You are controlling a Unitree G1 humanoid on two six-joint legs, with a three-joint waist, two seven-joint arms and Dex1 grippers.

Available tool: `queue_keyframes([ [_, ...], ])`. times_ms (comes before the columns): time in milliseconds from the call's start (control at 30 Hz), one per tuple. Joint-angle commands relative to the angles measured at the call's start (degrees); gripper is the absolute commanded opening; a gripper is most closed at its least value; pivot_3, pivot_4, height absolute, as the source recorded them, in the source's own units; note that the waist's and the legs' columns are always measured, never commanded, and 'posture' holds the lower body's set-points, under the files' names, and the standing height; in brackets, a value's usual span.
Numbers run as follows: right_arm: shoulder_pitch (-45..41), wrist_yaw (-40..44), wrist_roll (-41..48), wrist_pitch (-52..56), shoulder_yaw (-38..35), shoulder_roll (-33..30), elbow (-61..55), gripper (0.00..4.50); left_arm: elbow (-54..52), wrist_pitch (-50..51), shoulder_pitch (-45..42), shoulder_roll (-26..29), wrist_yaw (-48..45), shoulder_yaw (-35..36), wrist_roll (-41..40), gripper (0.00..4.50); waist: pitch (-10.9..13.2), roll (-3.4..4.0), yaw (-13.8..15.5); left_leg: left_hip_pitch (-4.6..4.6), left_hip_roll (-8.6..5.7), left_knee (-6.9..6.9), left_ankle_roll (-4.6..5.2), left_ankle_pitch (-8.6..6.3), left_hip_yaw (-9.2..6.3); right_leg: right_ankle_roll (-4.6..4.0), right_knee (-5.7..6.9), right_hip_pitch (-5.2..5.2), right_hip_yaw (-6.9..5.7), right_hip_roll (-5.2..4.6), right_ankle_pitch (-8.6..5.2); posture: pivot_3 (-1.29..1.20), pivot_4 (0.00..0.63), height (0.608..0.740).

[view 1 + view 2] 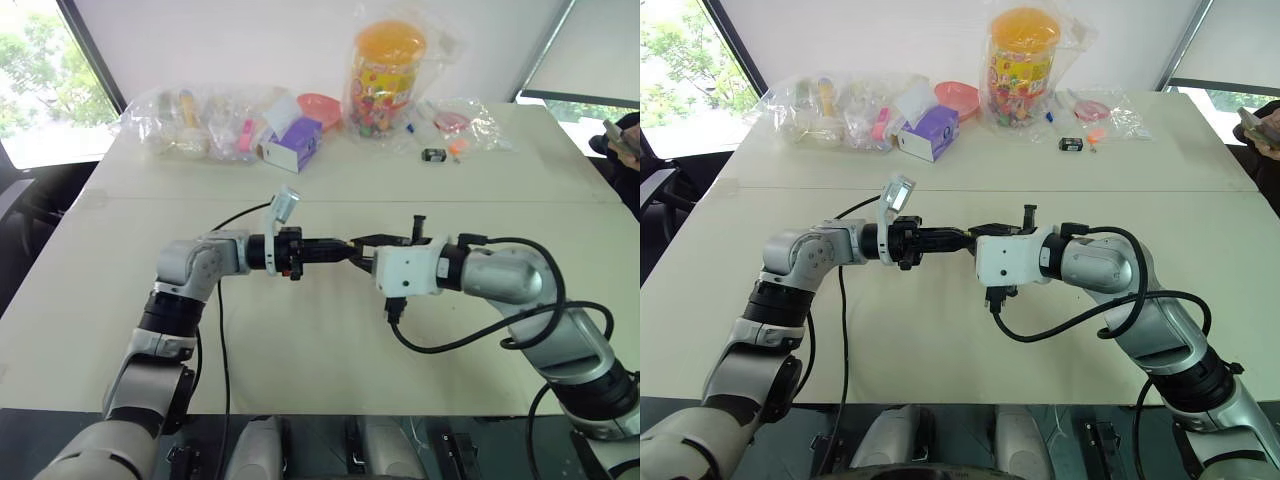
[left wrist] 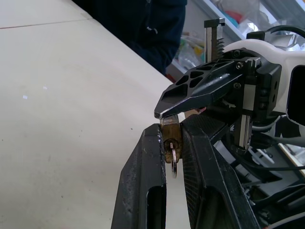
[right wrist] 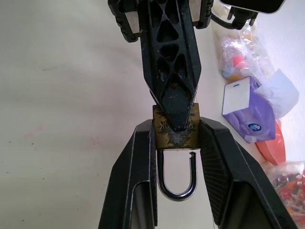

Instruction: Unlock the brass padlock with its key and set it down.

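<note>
Next, my right gripper opens, backs off and closes at the shackle (image 3: pixel 177 196), because its fingers pinch the brass padlock's body and the shackle is behind them.
Above the middle of the table (image 1: pixel 300 350) my two grippers meet tip to tip. The brass padlock (image 3: pixel 164 132) sits between the fingers of my right gripper (image 3: pixel 176 125), which is shut on its narrow sides. Its silver shackle (image 3: pixel 176 192) points back toward that wrist, with one leg end standing free of the body. My left gripper (image 2: pixel 170 128) comes in level from the opposite side and is shut on the padlock's (image 2: pixel 170 138) keyhole end. The key (image 2: pixel 174 164) hangs there with its small ring, between the left fingers. In the left eye view the padlock is hidden behind the fingertips (image 1: pixel 350 248).
Along the table's far edge lie plastic bags of small items (image 1: pixel 195 120), a purple box (image 1: pixel 293 143), a tall candy jar (image 1: pixel 388 75) and a small black object (image 1: pixel 433 154). A person (image 1: pixel 625 140) sits at the far right. Black cables (image 1: pixel 450 340) trail from both wrists.
</note>
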Motion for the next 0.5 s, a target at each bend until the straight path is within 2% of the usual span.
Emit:
queue_keyframes([
  [33,-0.63,0.83,0.53,-1.81,-0.13,-0.16,-1.38,0.69,-1.59,-0.22,-0.81,0.34,0.65,0.28,0.29,0.04,0.00,0.00,0.00,0.00,0.00,0.00,0.00,0.00,0.00,0.00,0.00,0.00,0.00,0.00,0.00,0.00,0.150,0.740],
  [67,-0.65,1.02,0.87,-1.46,-0.38,-0.10,-1.25,0.69,-1.51,-0.29,-0.85,0.39,0.61,0.25,0.36,0.04,0.00,0.00,0.01,0.00,0.00,0.00,0.00,0.00,0.00,0.00,0.00,0.00,0.00,0.00,0.00,0.00,0.150,0.740],
  [133,-0.70,1.24,1.25,-1.06,-0.78,-0.01,-1.07,1.71,-1.59,-0.32,-0.81,0.56,0.49,0.23,0.38,0.00,0.00,0.00,0.00,0.00,0.00,0.00,0.00,0.00,0.00,0.00,0.00,0.00,0.00,0.00,0.00,0.00,0.150,0.740],
  [167,-0.72,1.42,1.51,-0.82,-1.01,-0.03,-0.96,2.05,-1.61,-0.35,-0.81,0.62,0.46,0.22,0.39,0.00,0.00,0.00,0.00,0.00,0.00,0.00,0.00,0.00,0.00,0.00,0.00,0.00,0.00,0.00,0.00,0.00,0.150,0.740],
  [233,-0.86,1.33,1.54,-1.40,-1.74,-0.41,-0.12,3.01,-1.79,-0.44,-0.78,0.91,0.25,0.18,0.47,0.00,0.00,0.00,0.00,-0.01,0.00,0.00,0.00,0.00,0.00,0.00,0.00,-0.02,0.00,0.00,0.00,0.00,0.150,0.740],
  [267,-0.86,1.23,1.49,-1.68,-2.08,-0.65,0.21,3.74,-1.81,-0.46,-0.80,1.03,0.21,0.20,0.51,0.00,0.00,0.00,0.00,-0.02,0.00,0.00,0.00,0.00,0.00,0.00,0.00,-0.02,0.00,0.00,0.00,0.00,0.150,0.740],
  [333,-0.71,1.47,1.92,-1.55,-2.75,-1.11,0.33,4.49,-1.82,-0.51,-0.81,1.37,0.04,0.28,0.58,0.00,0.00,0.00,0.01,-0.02,0.00,0.00,0.00,0.00,0.00,0.00,0.00,-0.02,0.00,-0.01,0.00,0.00,0.150,0.740],
  [500,-0.31,2.70,9.29,6.71,-8.53,-0.77,-0.92,4.49,-1.23,-1.70,-1.00,3.18,-0.98,0.50,1.55,0.00,0.00,0.00,0.02,-0.05,0.00,0.00,0.00,0.00,0.00,0.00,0.00,-0.04,0.00,-0.01,0.00,0.00,0.150,0.740],
])
